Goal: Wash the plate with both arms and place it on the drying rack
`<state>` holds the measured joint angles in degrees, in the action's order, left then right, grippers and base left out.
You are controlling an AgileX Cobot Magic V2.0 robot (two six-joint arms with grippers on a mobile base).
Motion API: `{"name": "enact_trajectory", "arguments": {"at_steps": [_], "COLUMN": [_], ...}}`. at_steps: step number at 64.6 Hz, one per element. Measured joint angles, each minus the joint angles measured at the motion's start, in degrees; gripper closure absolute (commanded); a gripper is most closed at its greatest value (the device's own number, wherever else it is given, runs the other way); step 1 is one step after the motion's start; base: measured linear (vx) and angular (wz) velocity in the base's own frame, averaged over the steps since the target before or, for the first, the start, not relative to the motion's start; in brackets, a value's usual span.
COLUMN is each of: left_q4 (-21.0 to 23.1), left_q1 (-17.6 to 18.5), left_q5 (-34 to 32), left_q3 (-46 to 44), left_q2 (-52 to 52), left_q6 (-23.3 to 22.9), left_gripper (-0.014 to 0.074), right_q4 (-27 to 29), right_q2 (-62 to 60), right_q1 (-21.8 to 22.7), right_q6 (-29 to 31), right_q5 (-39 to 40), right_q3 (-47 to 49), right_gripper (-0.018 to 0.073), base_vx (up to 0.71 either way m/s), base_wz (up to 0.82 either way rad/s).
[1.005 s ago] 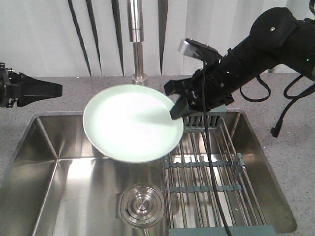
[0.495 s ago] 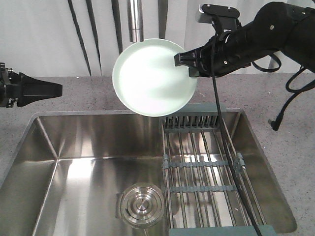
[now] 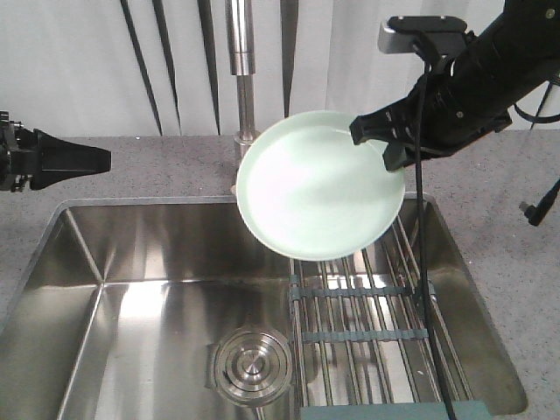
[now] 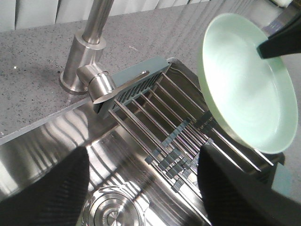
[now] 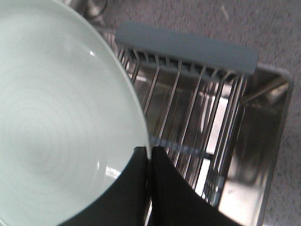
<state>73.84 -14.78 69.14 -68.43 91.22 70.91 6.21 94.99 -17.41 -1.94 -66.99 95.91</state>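
My right gripper is to put the plate, now tilted in the air over the rack, down across the metal bars in the drying rack's back half (image 3: 357, 277) (image 5: 163, 134).
The pale mint-green plate (image 3: 319, 188) hangs tilted in the air over the back end of the drying rack (image 3: 367, 332), its face turned toward the camera. My right gripper (image 3: 385, 144) is shut on the plate's upper right rim. The right wrist view shows its two black fingers pinching the plate (image 5: 61, 117) edge at the gripper (image 5: 150, 150), with the rack (image 5: 188, 47) below. My left gripper (image 3: 103, 160) stays over the counter at the far left, apart from the plate. Its fingers are wide open (image 4: 143, 188) with nothing between them, and beyond them lie the rack (image 4: 155, 113) and the plate (image 4: 244, 89).
A steel faucet (image 3: 241, 52) rises behind the sink, just left of the plate. The round drain strainer (image 3: 252, 367) sits in the steel sink (image 3: 79, 262) floor, left of the rack. Speckled grey countertop (image 3: 516, 254) surrounds the sink.
The right arm lifted the plate from over the sink up toward the faucet, then carried it to the right over the rack's back end. The left arm has not moved.
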Motion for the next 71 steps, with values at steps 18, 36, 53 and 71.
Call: {"name": "enact_trajectory", "arguments": {"at_steps": [18,36,53,71], "left_q4": [0.00,0.00,0.00,0.00], "left_q1": [0.00,0.00,0.00,0.00], "left_q5": [0.00,0.00,0.00,0.00], "left_q3": [0.00,0.00,0.00,0.00], "left_q2": [0.00,0.00,0.00,0.00], "left_q6": [0.00,0.00,0.00,0.00], "left_gripper": [0.0125,0.0125,0.0125,0.0125], "right_q4": [1.10,-9.53,-17.17,-17.74], "right_q2": [0.18,0.24,0.24,0.29], "right_q1": [0.00,0.00,0.00,0.00], "right_q6": [0.00,-3.90,-5.52,-6.11], "right_q5": [-0.10,-0.88,-3.35,2.78], "right_q3": [0.00,0.00,-0.84,-12.63], "right_gripper": [0.0569,0.0565,0.0562,0.0558], "base_vx": [0.00,0.00,0.00,0.00], "base_wz": [0.00,0.00,0.00,0.00]}}
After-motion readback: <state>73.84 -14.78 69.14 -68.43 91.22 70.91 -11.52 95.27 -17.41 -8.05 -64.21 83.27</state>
